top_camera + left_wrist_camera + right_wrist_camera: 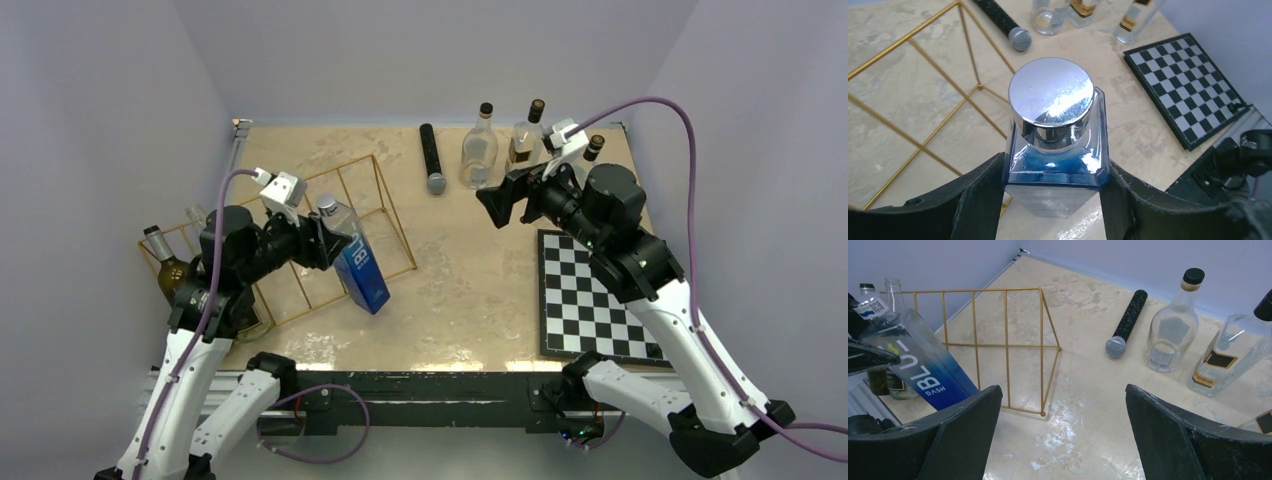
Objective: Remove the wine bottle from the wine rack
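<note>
My left gripper has the blue-and-clear bottle. I will let go of it upright on the bare table [434,330], between the gold rack and the chessboard.
A square blue-and-clear bottle [360,268] with a silver cap is tilted at the near right side of the gold wire rack [394,210]. My left gripper [325,238] is shut on its shoulder just below the cap. In the left wrist view the bottle [1053,125] sits between both black fingers [983,200], with the rack [979,85] behind it. My right gripper [500,205] is open and empty above the middle of the table. Its view shows the bottle [923,365] in front of the rack [1007,345]. The bottle's base is hidden there.
A dark green bottle [170,270] is at the left end of the rack. A black microphone [432,158] lies and clear glass bottles [479,145] stand at the back. A black-and-white chessboard [600,300] lies at the right, under the right arm.
</note>
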`<state>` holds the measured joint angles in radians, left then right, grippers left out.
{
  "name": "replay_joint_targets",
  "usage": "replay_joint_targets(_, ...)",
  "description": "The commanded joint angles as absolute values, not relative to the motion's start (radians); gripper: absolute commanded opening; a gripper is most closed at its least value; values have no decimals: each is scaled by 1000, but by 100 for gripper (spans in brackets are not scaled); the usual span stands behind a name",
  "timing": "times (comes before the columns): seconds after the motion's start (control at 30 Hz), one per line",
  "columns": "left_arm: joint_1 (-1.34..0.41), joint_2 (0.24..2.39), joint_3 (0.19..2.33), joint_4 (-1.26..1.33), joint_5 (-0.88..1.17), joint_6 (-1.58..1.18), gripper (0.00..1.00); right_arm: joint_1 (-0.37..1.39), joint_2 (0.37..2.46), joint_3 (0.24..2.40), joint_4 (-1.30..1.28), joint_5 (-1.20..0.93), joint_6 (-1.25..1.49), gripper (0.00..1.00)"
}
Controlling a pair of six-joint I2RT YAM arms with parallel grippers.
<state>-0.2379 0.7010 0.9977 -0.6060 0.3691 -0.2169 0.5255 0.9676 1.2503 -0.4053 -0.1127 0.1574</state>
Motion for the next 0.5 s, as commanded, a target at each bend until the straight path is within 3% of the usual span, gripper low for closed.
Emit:
replay_joint_targets(0.0,-304,692,1009,-323,520,-279,0,527,927,1244,-422,-75,154,99)
replay_joint_targets(0.47,-688,818,973,-139,408,-250,0,527,820,1203,-468,-56,158,99)
